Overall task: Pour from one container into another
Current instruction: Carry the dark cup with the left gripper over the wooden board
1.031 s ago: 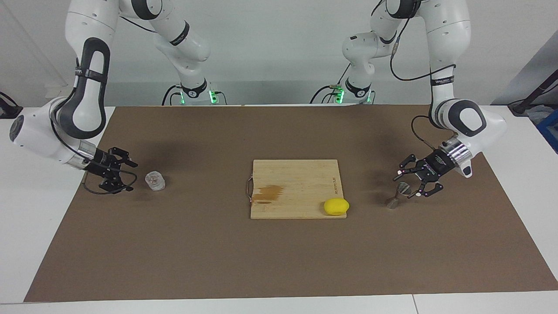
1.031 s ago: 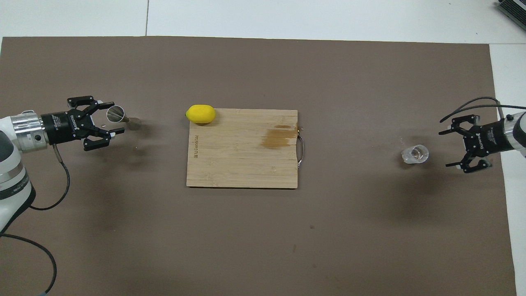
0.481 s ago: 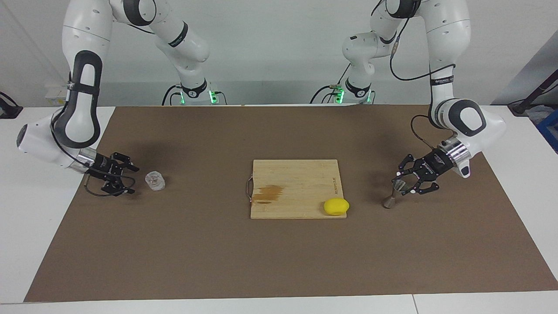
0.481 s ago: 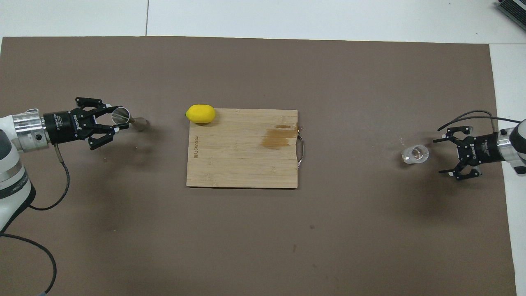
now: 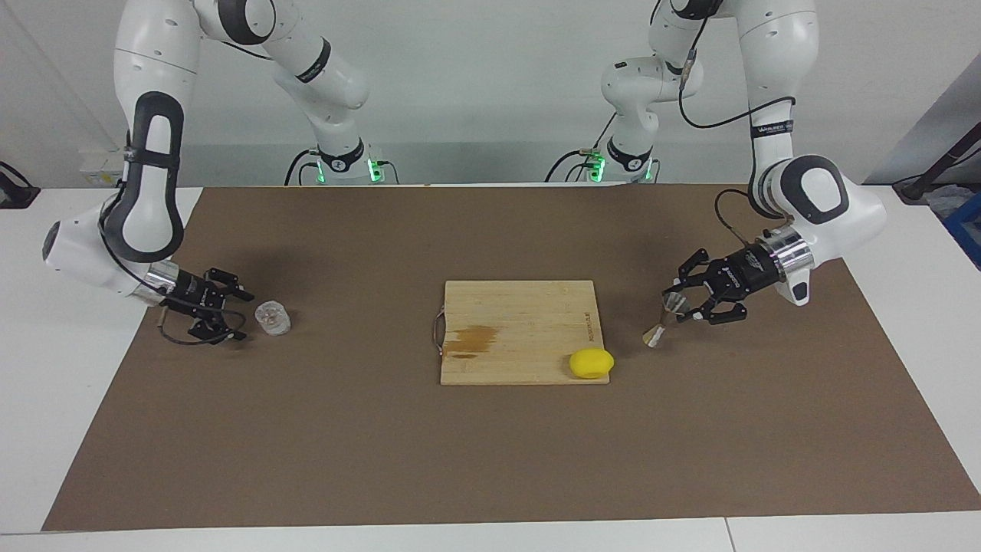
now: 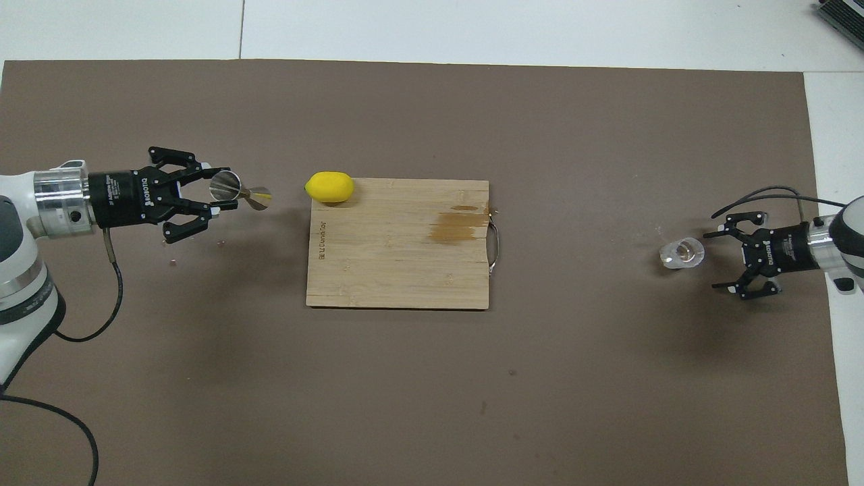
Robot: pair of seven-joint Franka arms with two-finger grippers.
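Note:
My left gripper needs to release the metal jigger upright on the dark stain of the wooden cutting board [image 6: 450, 226].
The one container, a small clear ribbed glass [image 5: 272, 318] [image 6: 682, 253], stands on the brown mat toward the right arm's end. My right gripper [image 5: 241, 314] [image 6: 710, 261] is low beside it, open, with its fingers pointing at the glass and a small gap between them and it. The other container, a grey metal hourglass jigger [image 5: 664, 319] [image 6: 243, 194], is tilted over the mat next to the lemon. My left gripper [image 5: 678, 303] [image 6: 219, 191] is shut on the jigger's upper cone.
A wooden cutting board [image 5: 521, 307] [image 6: 398, 270] with a dark stain and a metal handle lies mid-table. A yellow lemon [image 5: 591, 363] [image 6: 329, 187] sits at the board's corner toward the left arm's end, close to the jigger. The brown mat [image 5: 490, 460] covers the table.
My left gripper has shut on the jigger and carried it toward the board and the lemon. My right gripper has moved closer to the glass, staying open.

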